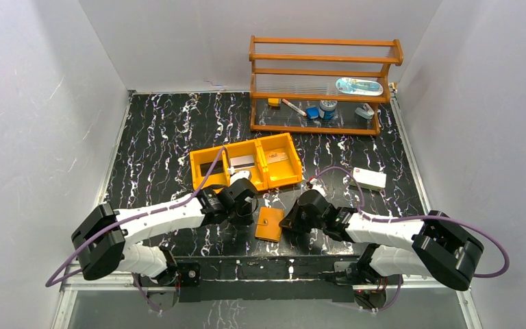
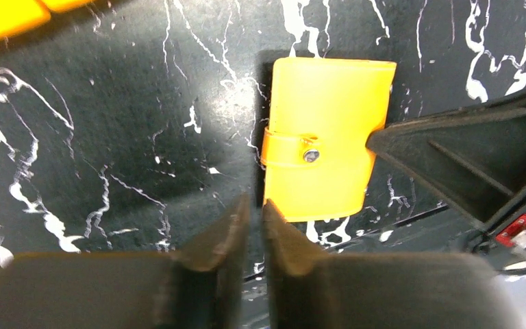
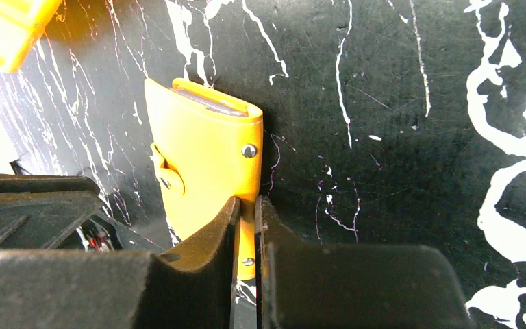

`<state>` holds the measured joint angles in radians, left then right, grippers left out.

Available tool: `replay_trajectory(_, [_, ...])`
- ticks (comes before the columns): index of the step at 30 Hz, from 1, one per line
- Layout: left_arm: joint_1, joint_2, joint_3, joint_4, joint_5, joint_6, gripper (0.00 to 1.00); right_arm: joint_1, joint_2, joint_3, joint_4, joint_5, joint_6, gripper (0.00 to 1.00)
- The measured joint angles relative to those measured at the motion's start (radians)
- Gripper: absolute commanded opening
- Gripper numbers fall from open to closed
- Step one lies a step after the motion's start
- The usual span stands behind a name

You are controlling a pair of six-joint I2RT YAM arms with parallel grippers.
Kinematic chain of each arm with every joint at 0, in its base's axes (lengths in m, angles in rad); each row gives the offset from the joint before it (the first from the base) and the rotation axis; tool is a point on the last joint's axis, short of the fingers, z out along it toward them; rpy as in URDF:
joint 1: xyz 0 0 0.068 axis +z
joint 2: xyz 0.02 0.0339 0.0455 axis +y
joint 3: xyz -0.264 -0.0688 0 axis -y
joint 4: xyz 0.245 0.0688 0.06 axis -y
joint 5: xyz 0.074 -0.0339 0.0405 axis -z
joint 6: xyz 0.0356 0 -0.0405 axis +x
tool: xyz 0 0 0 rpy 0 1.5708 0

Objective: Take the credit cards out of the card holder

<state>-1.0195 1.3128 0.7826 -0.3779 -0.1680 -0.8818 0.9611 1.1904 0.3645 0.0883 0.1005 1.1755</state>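
Note:
The snap tab fastens the card holder, so my shut left gripper beside it should open and pinch the tab's snap end (image 2: 310, 154).
The card holder (image 1: 269, 224), orange-tan with its snap tab fastened, lies folded shut on the black marbled table near the front. It shows in the left wrist view (image 2: 325, 137) and in the right wrist view (image 3: 202, 157). Grey edges of credit cards (image 3: 205, 99) peek from its far end. My left gripper (image 1: 246, 214) (image 2: 252, 205) is shut and empty, just left of the holder. My right gripper (image 1: 289, 221) (image 3: 246, 204) is shut, its tips over the holder's right edge; the holder shows through the thin gap. Its finger (image 2: 452, 161) touches that edge.
An orange three-compartment tray (image 1: 205, 179) stands just behind the holder, with a grey card (image 1: 242, 162) and a tan card (image 1: 277, 157) in it. A white box (image 1: 368, 179) lies at the right. A wooden shelf (image 1: 322, 86) with small items stands at the back.

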Motion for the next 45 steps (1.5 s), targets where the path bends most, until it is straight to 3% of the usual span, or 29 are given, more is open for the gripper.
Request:
replay_trajectory(3, [0.001,0.006,-0.002,0.003,0.018,0.013,0.49,0.000,0.000,0.000,0.000,-0.005,-0.005,0.12])
replay_trajectory(7, [0.001,0.080,0.043,0.011,0.050,0.039,0.53,-0.003,0.001,0.000,0.000,-0.009,-0.006,0.13])
replay_trajectory(11, [-0.006,0.187,0.124,0.023,0.064,0.071,0.47,-0.005,0.003,0.000,0.001,-0.011,-0.005,0.14])
replay_trajectory(16, [-0.018,0.265,0.167,0.029,0.072,0.086,0.31,-0.011,0.010,0.000,0.004,-0.019,-0.005,0.14])
replay_trajectory(20, [-0.023,0.303,0.190,0.002,0.061,0.088,0.27,-0.019,0.010,0.000,0.008,-0.029,-0.005,0.14])
replay_trajectory(26, [-0.026,0.306,0.194,-0.005,0.048,0.066,0.00,-0.027,0.010,0.000,0.008,-0.040,-0.006,0.14])
replay_trajectory(38, [-0.035,0.224,0.117,0.025,0.000,0.011,0.00,-0.052,0.010,0.000,0.027,-0.085,-0.014,0.11])
replay_trajectory(45, [-0.034,0.149,0.024,-0.095,-0.062,0.006,0.00,-0.065,0.019,0.000,0.014,-0.081,-0.026,0.11])
